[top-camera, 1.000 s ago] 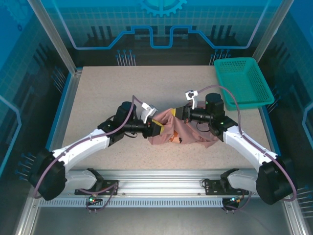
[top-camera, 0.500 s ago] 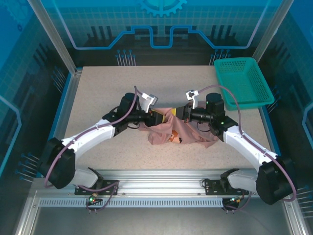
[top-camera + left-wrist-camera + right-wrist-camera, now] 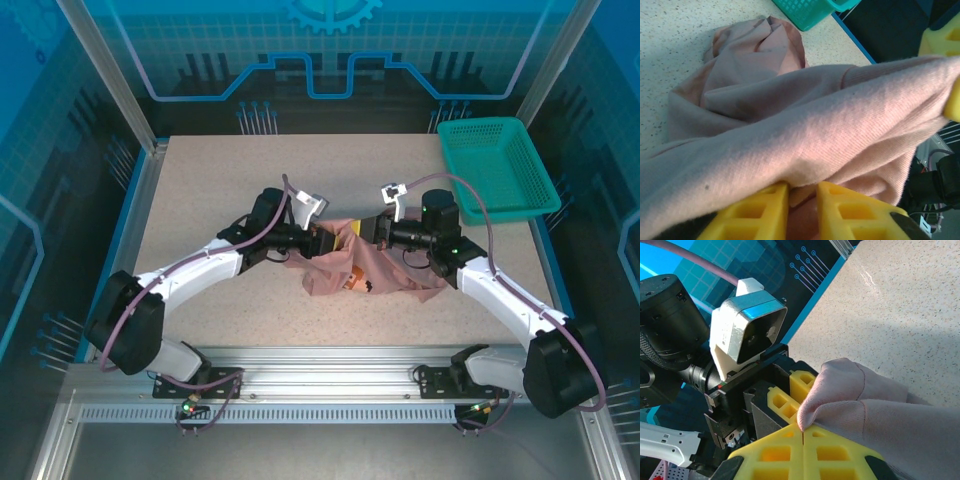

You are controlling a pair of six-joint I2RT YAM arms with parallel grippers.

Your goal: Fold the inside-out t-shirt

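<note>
The robot has both grippers at the shirt's thin corner, so the left gripper should hold that corner while the right gripper takes the cloth (image 3: 902, 427) beyond the shirt's seam to spread it.
The inside-out t-shirt (image 3: 385, 272) lies bunched in the middle of the table, salmon pink, with a small orange mark (image 3: 357, 287) near its front. My left gripper (image 3: 335, 243) and right gripper (image 3: 368, 232) meet at its far left edge, almost touching. In the left wrist view the yellow fingers (image 3: 760, 210) stand a narrow gap apart, my left gripper (image 3: 802, 187) closed on a thick fold of the shirt (image 3: 790, 125). My right gripper (image 3: 803, 429) is shut, its tips pinching a thin corner of the shirt (image 3: 880, 410). The left gripper's fingers (image 3: 790, 390) sit just beyond that corner.
A teal mesh basket (image 3: 497, 165) stands at the far right corner of the table, also seen in the left wrist view (image 3: 805, 10). Speckled tabletop (image 3: 210, 190) stretches to the left and behind the shirt. Blue walls enclose the table.
My left gripper has moved away from me and to the right, up beside the right gripper, and has narrowed its jaws onto the cloth. The right arm has stayed put.
</note>
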